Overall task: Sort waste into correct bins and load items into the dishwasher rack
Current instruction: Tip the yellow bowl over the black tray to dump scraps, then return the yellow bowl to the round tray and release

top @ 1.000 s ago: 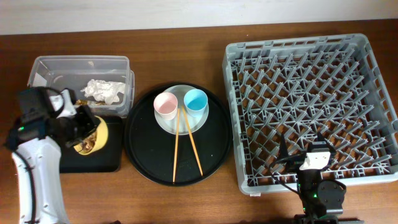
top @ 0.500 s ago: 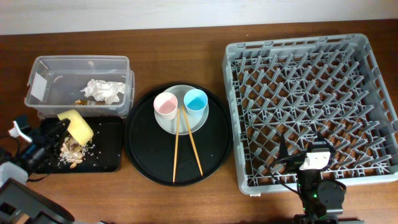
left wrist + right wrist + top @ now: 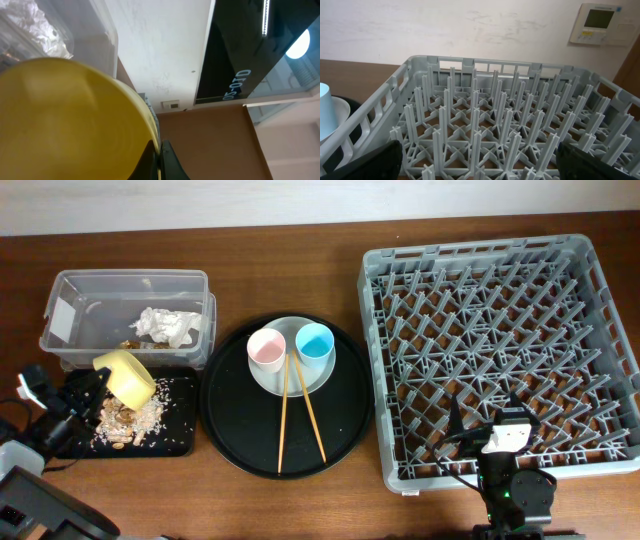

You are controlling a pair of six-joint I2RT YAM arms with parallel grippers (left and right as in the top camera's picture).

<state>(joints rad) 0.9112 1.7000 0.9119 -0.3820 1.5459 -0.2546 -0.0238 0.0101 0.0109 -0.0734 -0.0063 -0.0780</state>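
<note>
Next, I set the yellow bowl down with my left gripper on the round black tray (image 3: 254, 417) beside the chopsticks and let go of it there.
My left gripper (image 3: 100, 383) is shut on the rim of the yellow bowl (image 3: 126, 376) and holds it tipped on its side over the shallow black tray (image 3: 170, 442). Beige food scraps (image 3: 125, 420) lie scattered on that tray. In the left wrist view the fingers (image 3: 160, 155) pinch the bowl's rim (image 3: 65, 120). The clear tub (image 3: 90, 285) holds the white napkin (image 3: 168, 326) and the gold-brown wrapper (image 3: 130, 343). The pink cup (image 3: 267, 348) and blue cup (image 3: 314, 342) stand on the grey-green plate (image 3: 291, 326). Two chopsticks (image 3: 284, 420) lean off it. My right gripper (image 3: 500, 432) is open and empty.
The plate sits on a large round black tray (image 3: 235, 435) in the middle. The grey dishwasher rack (image 3: 500, 330) fills the right side; the right wrist view looks across its pegs (image 3: 495, 125) with the blue cup (image 3: 325, 110) at the left edge.
The left arm swung down to the lower left and tipped the yellow bowl. The food scraps have spilled out onto the shallow black tray. The right arm has not moved.
</note>
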